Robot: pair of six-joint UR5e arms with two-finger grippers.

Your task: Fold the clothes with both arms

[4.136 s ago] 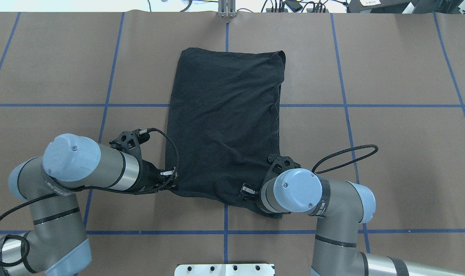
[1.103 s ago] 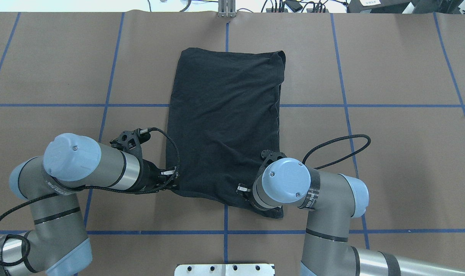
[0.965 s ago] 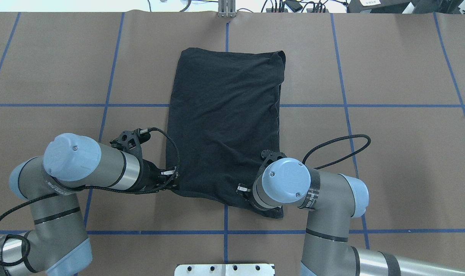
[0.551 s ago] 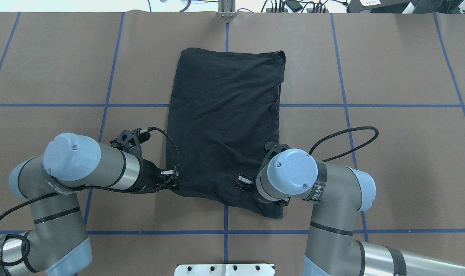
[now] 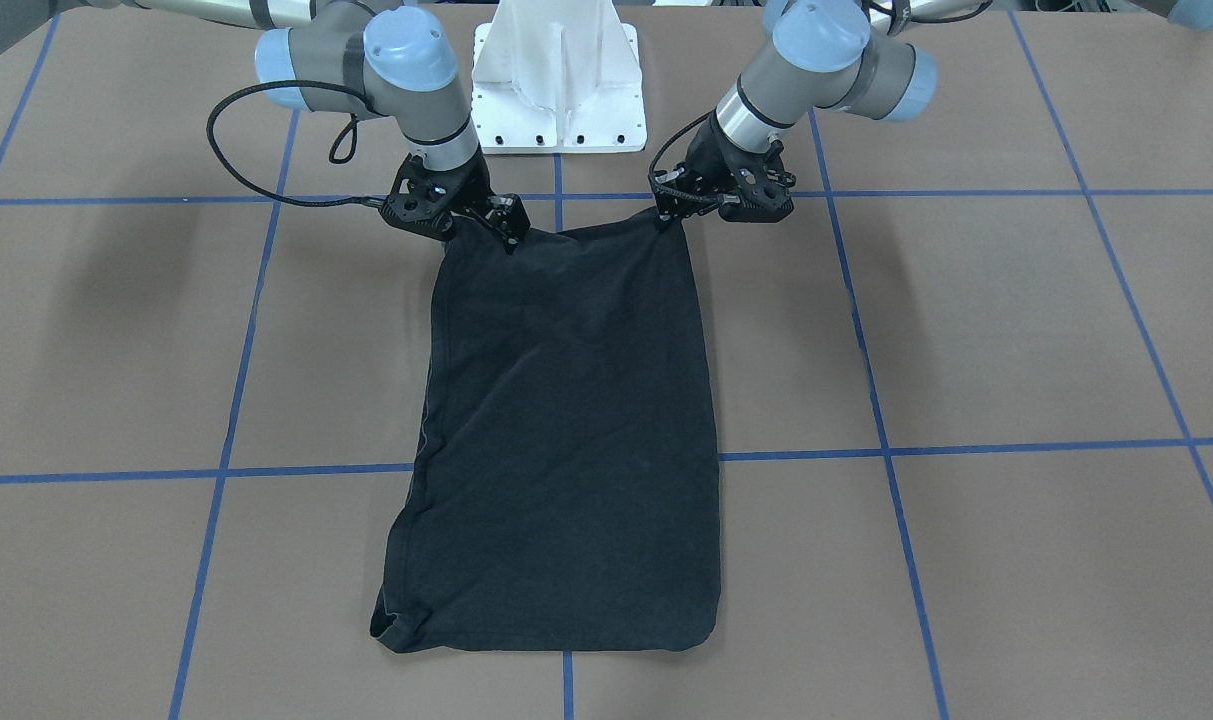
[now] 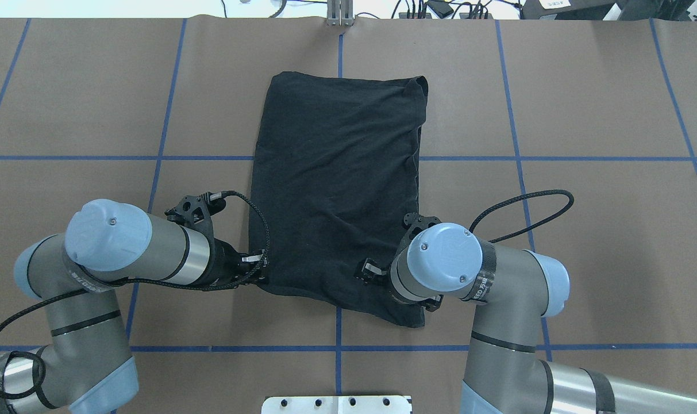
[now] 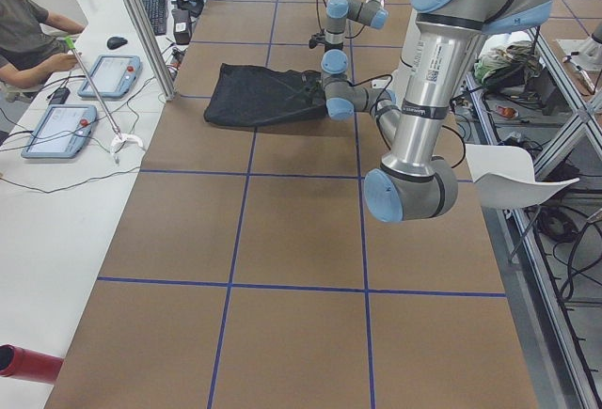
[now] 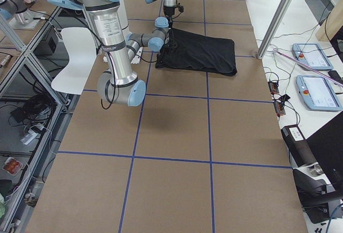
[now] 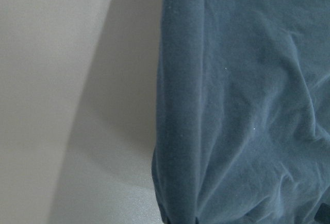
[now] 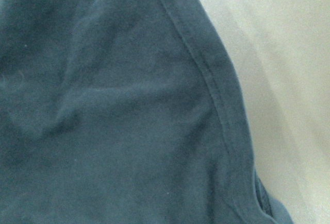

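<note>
My right gripper is inward of the black T-shirt's loose near corner; it is already open and should next pinch the T-shirt's side edge [image 10: 251, 193] by that corner before pulling.
The black T-shirt [image 6: 337, 172] lies folded into a long rectangle on the brown table, plain side up [image 5: 566, 420]. My left gripper [image 6: 262, 273] sits at its near left corner, and in the front view that corner is drawn up to a point in the shut fingers [image 5: 665, 212]. My right gripper [image 6: 370, 275] hovers open above the near right part, a little inside the corner, which sticks out behind it. In the front view [image 5: 506, 232] I cannot tell how its fingers stand. Both wrist views show only cloth [image 9: 247, 105] [image 10: 103, 105] and bare table.
The white pedestal base [image 5: 558, 80] stands just behind the shirt's near edge. The right arm's cable [image 6: 526, 213] loops over the table. Blue tape lines grid the surface. A person [image 7: 28, 33] sits past the far edge by tablets [image 7: 108, 75] and a metal post [image 7: 141, 28].
The right gripper moved slightly left, then rose a little and went slightly back right. The left arm has not moved. The shirt's outline is almost unchanged.
</note>
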